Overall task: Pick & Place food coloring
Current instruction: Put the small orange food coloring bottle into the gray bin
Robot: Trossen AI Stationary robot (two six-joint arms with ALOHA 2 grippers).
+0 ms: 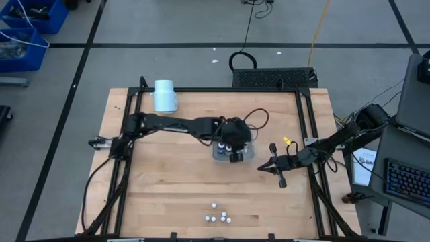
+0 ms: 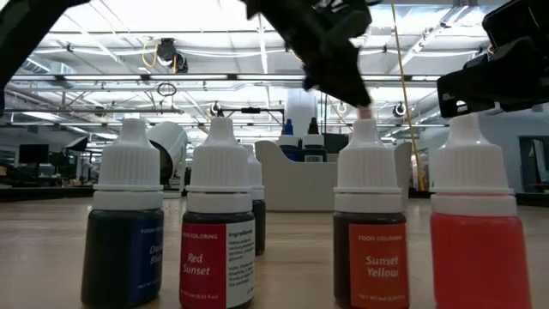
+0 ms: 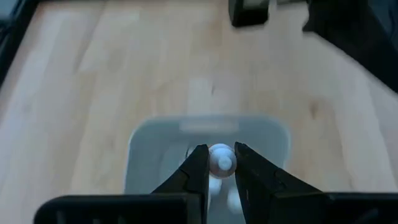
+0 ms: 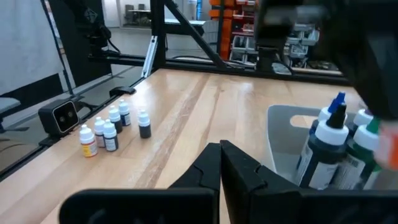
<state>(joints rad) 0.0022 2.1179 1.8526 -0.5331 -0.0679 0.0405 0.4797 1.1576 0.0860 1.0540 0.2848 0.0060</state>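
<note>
My left gripper needs to let go of the small bottle inside the grey tray's end (image 1: 246, 147) (image 3: 209, 153) closest to my right gripper, past the dark bottles.
My left gripper (image 1: 234, 155) hangs over the translucent grey tray (image 1: 248, 154) at the table's middle, shut on a small food coloring bottle with a white cap (image 3: 221, 158). Larger dark food coloring bottles (image 4: 326, 146) with blue and green tips stand upright in the tray (image 4: 283, 134). Several small white-capped bottles (image 1: 218, 216) stand on their bases near the table's near edge, filling the low view (image 2: 219, 232). My right gripper (image 1: 269, 166) waits shut to the right of the tray, holding nothing. My left gripper pinches the small bottle's white cap (image 3: 222, 155) between its two fingertips. The fingers come slanting down from the table's left side. The bottle is clear of the table, above the tray (image 3: 205, 124); its body below the cap is hidden.
A pale blue cylinder (image 1: 164, 95) lies at the table's far left corner. A small yellow item (image 1: 287, 141) lies right of the tray. Bare wood stretches between the tray and the small bottles (image 4: 111, 130) near the front edge. A black frame (image 1: 312, 134) borders the table.
</note>
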